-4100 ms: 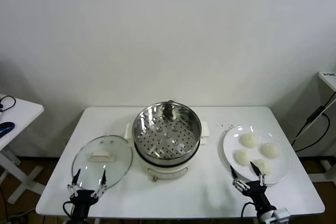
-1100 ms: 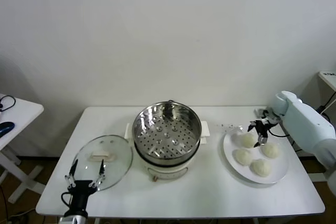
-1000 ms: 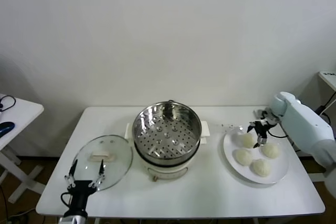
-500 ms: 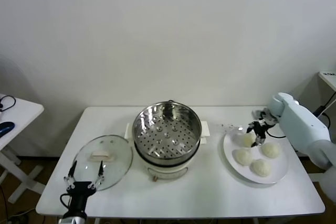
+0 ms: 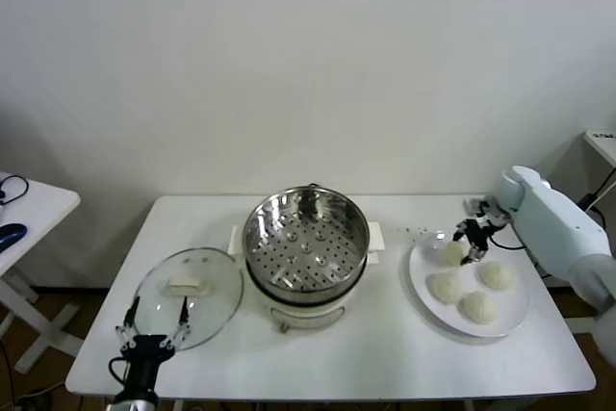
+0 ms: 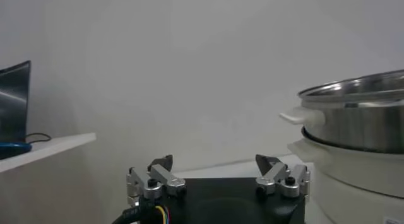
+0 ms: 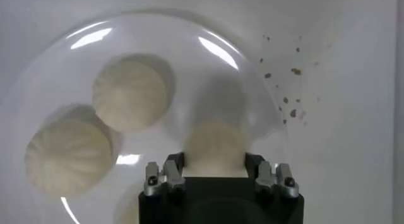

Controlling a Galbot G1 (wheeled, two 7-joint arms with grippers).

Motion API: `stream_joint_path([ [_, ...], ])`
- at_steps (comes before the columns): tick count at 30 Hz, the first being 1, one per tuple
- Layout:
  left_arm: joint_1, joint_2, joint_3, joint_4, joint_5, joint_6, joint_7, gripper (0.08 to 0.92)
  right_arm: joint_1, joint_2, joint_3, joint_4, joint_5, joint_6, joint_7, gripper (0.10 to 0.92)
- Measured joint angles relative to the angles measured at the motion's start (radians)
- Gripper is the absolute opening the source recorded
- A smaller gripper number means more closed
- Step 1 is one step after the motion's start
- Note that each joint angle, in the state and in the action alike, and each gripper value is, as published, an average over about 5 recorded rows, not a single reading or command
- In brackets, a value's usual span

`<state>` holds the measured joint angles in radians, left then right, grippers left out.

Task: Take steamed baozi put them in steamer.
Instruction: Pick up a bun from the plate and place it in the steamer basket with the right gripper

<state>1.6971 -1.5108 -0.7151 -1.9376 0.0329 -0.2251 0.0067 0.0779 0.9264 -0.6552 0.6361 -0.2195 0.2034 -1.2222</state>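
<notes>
My right gripper is going to let go of the baozi on the far half of the steamer's perforated tray [image 5: 310, 224], just behind the tray's centre.
Four steamed baozi are on the white plate [image 5: 511, 320] at the right. My right gripper [image 5: 470, 242] is shut on the far-left baozi [image 5: 453, 253], which in the right wrist view [image 7: 216, 146] sits between the two fingers [image 7: 175, 166] with the gripper [image 7: 214, 163] pressed to both its sides. Three others lie free on the plate [image 5: 445, 287] [image 5: 496, 274] [image 5: 478, 307]. The steel steamer [image 5: 306, 243] stands mid-table, its perforated tray bare. My left gripper [image 5: 149, 321] waits open at the table's front left.
A glass lid [image 5: 188, 295] with a white handle lies flat left of the steamer, just beyond the left gripper [image 6: 218, 165]. Dark crumbs [image 7: 287, 86] dot the table beside the plate [image 7: 57, 67]. A second small table [image 5: 29, 204] stands at far left.
My right gripper has shut round the far-left baozi, which was between open fingers a second ago. The left arm has hardly moved.
</notes>
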Motion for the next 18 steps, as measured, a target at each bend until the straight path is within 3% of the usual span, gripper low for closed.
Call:
stream_joint_path([
  [11,0.001,0.0,0.004,-0.005,0.007,0.003,0.003,0.823,0.275,-0.038,-0.267,0.274,0.152,0.032,-0.019,0.634],
  [18,0.001,0.0,0.01,-0.01,0.016,0.01,0.004,0.823,0.441,-0.002,-0.378,0.45,0.164,0.08,-0.025,0.628],
])
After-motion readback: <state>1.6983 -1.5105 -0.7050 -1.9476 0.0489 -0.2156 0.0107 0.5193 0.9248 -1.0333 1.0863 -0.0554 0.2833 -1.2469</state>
